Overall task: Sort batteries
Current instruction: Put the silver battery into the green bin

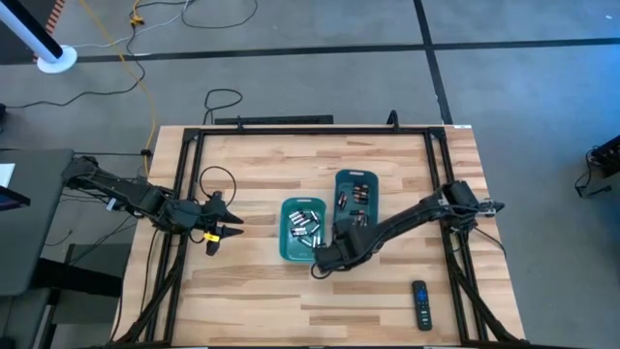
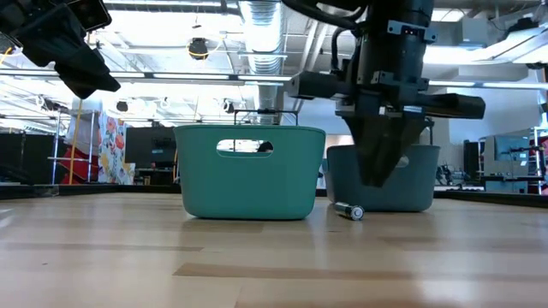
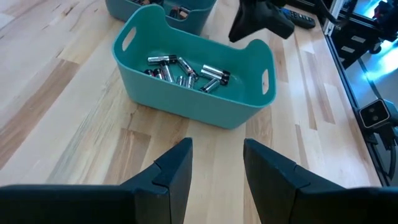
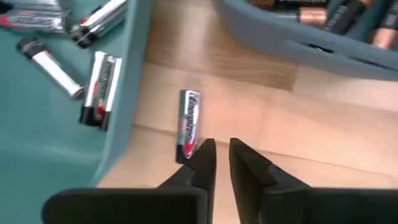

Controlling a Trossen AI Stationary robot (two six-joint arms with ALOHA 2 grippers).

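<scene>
The silvery battery's near end is next to my right gripper's nearly closed fingers, so next I open them and grip the battery's middle (image 4: pixel 188 126) before I lift it.
A teal bin (image 1: pixel 303 231) (image 2: pixel 248 171) (image 3: pixel 193 74) holds several silvery-white batteries (image 3: pixel 186 71) (image 4: pixel 99 78). Beside it, a darker teal bin (image 1: pixel 356 197) (image 2: pixel 390 184) (image 4: pixel 298 37) holds dark, copper-ended batteries (image 1: pixel 355 194). One silvery battery (image 4: pixel 188 124) (image 2: pixel 348 210) lies on its side on the wood between the bins. My right gripper (image 1: pixel 325 262) (image 4: pixel 222 158) (image 2: pixel 377 175) hangs just above the table next to this battery's near end, its fingers a narrow gap apart with nothing between them. My left gripper (image 1: pixel 228 223) (image 3: pixel 217 162) is open, raised, left of the teal bin.
A black remote control (image 1: pixel 420 303) lies near the table's near-right corner. Black frame rails (image 1: pixel 194 194) run along the table's left, right and far edges. Bare wood (image 1: pixel 252 291) stretches along the near side and between my left gripper and the bins.
</scene>
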